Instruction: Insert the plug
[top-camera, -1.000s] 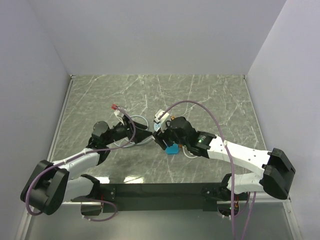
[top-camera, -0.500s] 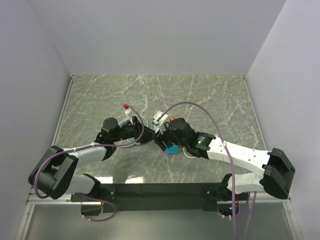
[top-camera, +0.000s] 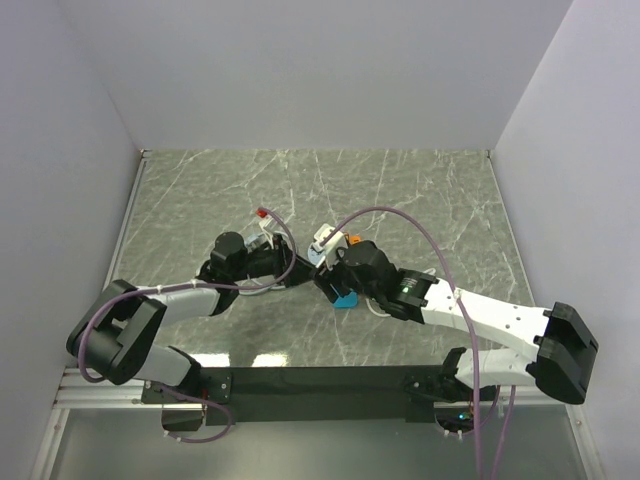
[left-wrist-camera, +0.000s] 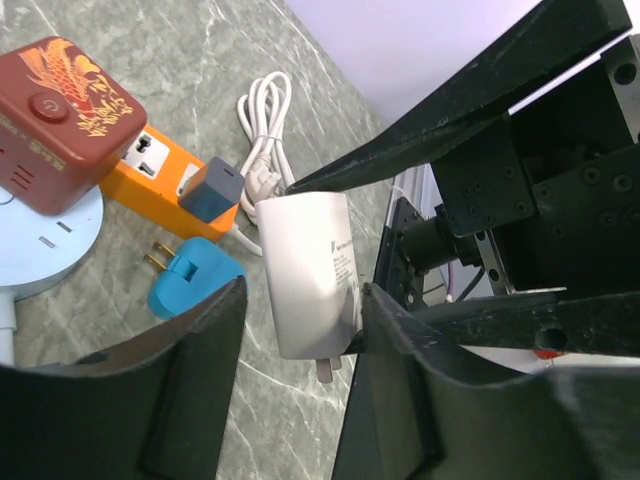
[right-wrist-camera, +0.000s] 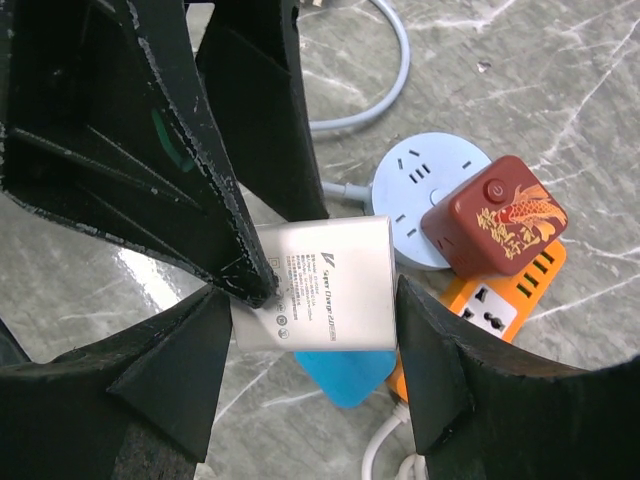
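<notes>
The charger's prong end is in my right gripper, so my left gripper needs to hold the charger while my right gripper takes the charger's long sides (left-wrist-camera: 304, 275), prongs facing away.
A white charger plug (right-wrist-camera: 320, 285) hangs above the table between both grippers. My right gripper (right-wrist-camera: 312, 300) is shut on its two ends. My left gripper (left-wrist-camera: 300, 300) is open and straddles the charger (left-wrist-camera: 305, 270). Its right finger touches the charger's side and a gap shows at its left finger. The charger's metal prongs (left-wrist-camera: 325, 368) point down. An orange power strip (right-wrist-camera: 505, 290) lies just beyond on the table. In the top view the two grippers meet, left (top-camera: 297, 268) and right (top-camera: 322, 278), and hide the charger.
A red cube adapter (right-wrist-camera: 495, 225) sits between a round pale-blue socket (right-wrist-camera: 425, 185) and the orange strip (left-wrist-camera: 150, 165). A grey plug (left-wrist-camera: 212, 190) is in the strip. A blue adapter (top-camera: 344, 299) lies under the charger. A coiled white cable (left-wrist-camera: 265, 110) lies behind.
My left arm has swung right and forward, bringing its open gripper around the charger. My right gripper has kept the charger in nearly the same place.
</notes>
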